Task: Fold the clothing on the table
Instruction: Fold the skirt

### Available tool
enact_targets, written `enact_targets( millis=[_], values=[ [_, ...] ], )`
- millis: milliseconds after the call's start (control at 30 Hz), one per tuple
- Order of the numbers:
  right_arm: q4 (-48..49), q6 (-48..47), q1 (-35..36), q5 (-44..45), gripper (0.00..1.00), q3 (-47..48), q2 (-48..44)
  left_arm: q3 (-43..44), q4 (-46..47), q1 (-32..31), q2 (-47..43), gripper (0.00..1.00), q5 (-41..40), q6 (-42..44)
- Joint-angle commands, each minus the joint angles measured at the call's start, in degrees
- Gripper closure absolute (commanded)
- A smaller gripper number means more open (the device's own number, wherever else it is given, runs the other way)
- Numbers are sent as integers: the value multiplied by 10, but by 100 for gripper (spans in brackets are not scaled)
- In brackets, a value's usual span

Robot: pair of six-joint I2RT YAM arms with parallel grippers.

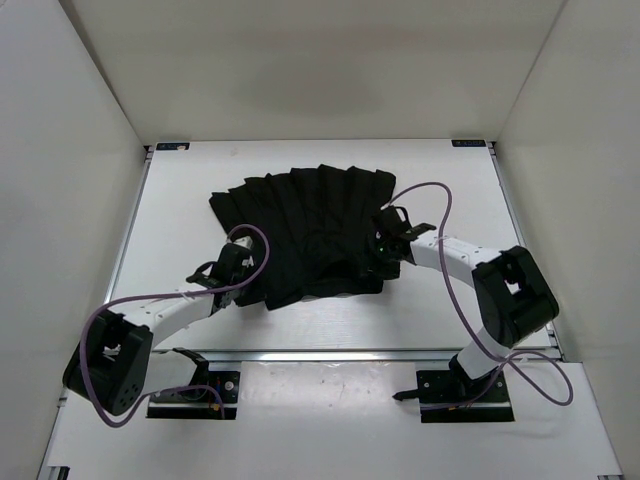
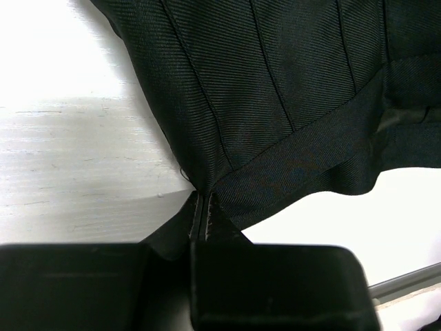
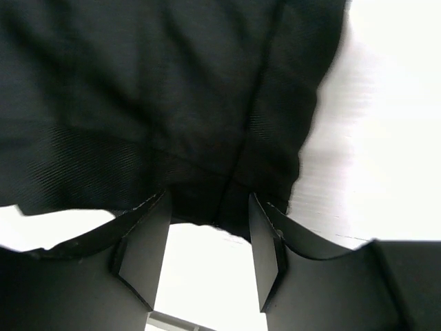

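Note:
The clothing's near edge is bunched and slants, so next I pull it straight first, then open my left gripper and retake the clothing's corner (image 2: 237, 216) before folding.
The clothing (image 1: 310, 230), a black pleated garment, lies spread across the middle of the white table (image 1: 170, 200). My left gripper (image 1: 243, 262) is at its near-left corner. In the left wrist view that gripper (image 2: 201, 196) is shut, pinching the corner of the clothing (image 2: 275, 89) between its tips. My right gripper (image 1: 383, 252) sits at the garment's near-right edge. In the right wrist view it (image 3: 210, 203) stands open, its fingers (image 3: 148, 241) straddling the hem of the clothing (image 3: 138, 89), with bare table (image 3: 386, 138) to the right.
Thin metal rails (image 1: 330, 352) border the table, with white walls on three sides. Purple cables (image 1: 440, 190) loop from both arms, one over the garment's left side. Both arm bases are bolted at the near edge.

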Motion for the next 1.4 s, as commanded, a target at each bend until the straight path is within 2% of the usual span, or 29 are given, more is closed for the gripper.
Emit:
enact_targets(
  millis=[0, 100, 133, 167, 233, 400, 500, 567, 667, 800, 833, 967, 1100, 1267, 1300, 1367],
  values=[
    [-37, 13, 4, 33, 54, 21, 35, -7, 9, -1, -20, 100, 9, -3],
    [-60, 20, 16, 56, 58, 30, 53, -10, 6, 6, -34, 100, 10, -5],
    [-61, 22, 21, 54, 64, 28, 57, -11, 7, 9, -40, 100, 10, -4],
    [-61, 23, 21, 56, 80, 26, 62, -14, 2, 10, -42, 100, 9, -6],
    [-60, 24, 21, 49, 100, 26, 58, -15, 4, 16, -47, 100, 19, -2],
    [-75, 2, 14, 31, 100, 55, 12, 8, -26, 40, -64, 100, 22, 18],
    [-72, -8, -16, -2, 100, 45, -58, 21, -54, 60, -84, 100, 31, 35],
    [-58, -17, -42, -32, 100, 15, -120, 23, -67, 73, -99, 100, 40, 53],
    [-11, -4, -97, -93, 100, -82, -213, 21, -79, 82, -127, 100, 46, 62],
    [59, 15, -161, -188, 100, -176, -302, -11, -48, 95, -151, 100, 114, 67],
    [65, 19, -175, -212, 100, -203, -316, -20, -47, 98, -157, 100, 127, 64],
    [34, 21, -194, -220, 100, -256, -347, -35, -60, 81, -177, 100, 124, 65],
    [-21, 14, -177, -200, 100, -275, -366, -44, -88, 68, -189, 100, 115, 62],
    [-16, 16, -172, -209, 100, -300, -363, -55, -98, 41, -189, 100, 95, 34],
    [-10, 19, -172, -205, 100, -307, -361, -53, -95, 45, -186, 94, 95, 34],
    [-2, 29, -164, -183, 92, -305, -363, -65, -90, 53, -189, 66, 96, 25]
  ],
)
